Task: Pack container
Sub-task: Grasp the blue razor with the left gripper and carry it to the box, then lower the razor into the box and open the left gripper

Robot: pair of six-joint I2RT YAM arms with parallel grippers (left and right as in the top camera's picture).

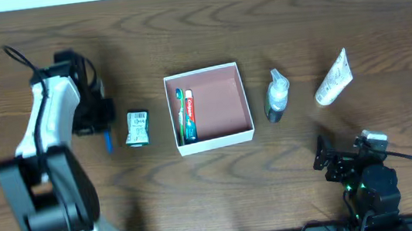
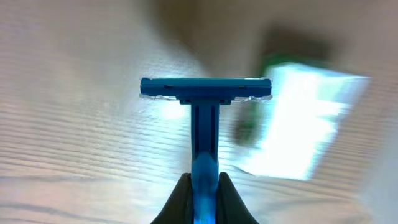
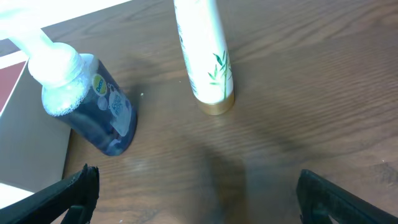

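I should let go of the blue razor with my left gripper on the container's bottom, close beside the toothpaste tube (image 1: 206, 120).
The container (image 1: 245, 99), a shallow white-walled box with a pinkish-brown inside, sits mid-table and holds a toothbrush (image 1: 181, 115) and a toothpaste tube (image 1: 190, 116) along its left wall. My left gripper (image 1: 104, 125) is shut on a blue razor (image 2: 205, 124) left of the container; the razor's handle sits between the fingers (image 2: 204, 186), head pointing away. A small green-and-white packet (image 1: 137, 129) lies between razor and container. My right gripper (image 1: 334, 161) is open and empty near the front right, its fingers spread wide (image 3: 199, 193).
A dark blue pump bottle (image 1: 275, 97) with a white top lies right of the container, also in the right wrist view (image 3: 102, 115). A white tube with a leaf print (image 1: 333, 79) lies further right and shows in the right wrist view (image 3: 205, 56).
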